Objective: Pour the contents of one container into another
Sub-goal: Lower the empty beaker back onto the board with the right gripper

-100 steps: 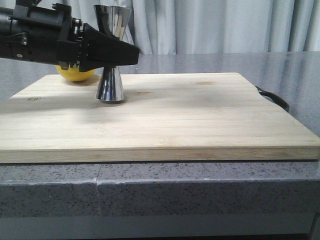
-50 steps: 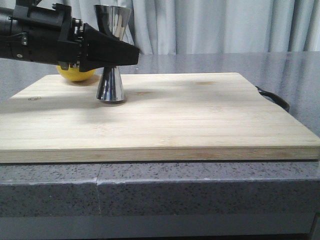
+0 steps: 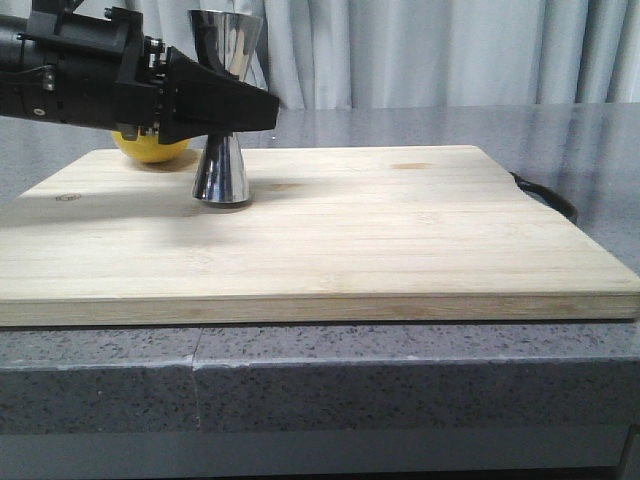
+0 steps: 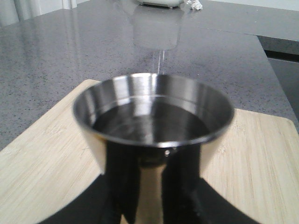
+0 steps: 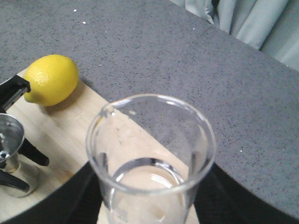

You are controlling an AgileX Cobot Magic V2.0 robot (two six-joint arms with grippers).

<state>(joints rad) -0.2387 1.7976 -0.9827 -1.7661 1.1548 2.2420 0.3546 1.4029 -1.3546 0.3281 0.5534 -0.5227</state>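
I should use my right gripper to set the clear glass beaker, now held upright with nothing in it, down on the wooden cutting board's far corner [image 3: 441, 165], close to the dark handle.
The steel jigger [image 3: 222, 172] stands upright on the wooden cutting board [image 3: 400, 230], left of its middle. My left gripper [image 3: 243, 112] reaches in from the left, shut on the jigger's narrow waist. In the left wrist view the black fingers [image 4: 122, 177] flank the waist under the jigger's cup [image 4: 152, 116], which looks dark and wet inside. The clear glass beaker [image 5: 152, 154] holds nothing and stays upright in my right gripper [image 5: 152, 207], which is shut on it. It hangs above the board, with the jigger [image 5: 9, 140] below and to one side. The beaker and right gripper are outside the front view.
A yellow lemon [image 3: 150, 148] lies at the board's far left corner, just behind the left gripper, also visible as the lemon [image 5: 51, 79] from the right wrist. A dark handle [image 3: 550, 195] sticks out of the board's right edge. Grey speckled counter [image 3: 400, 380] surrounds the board; curtains hang behind.
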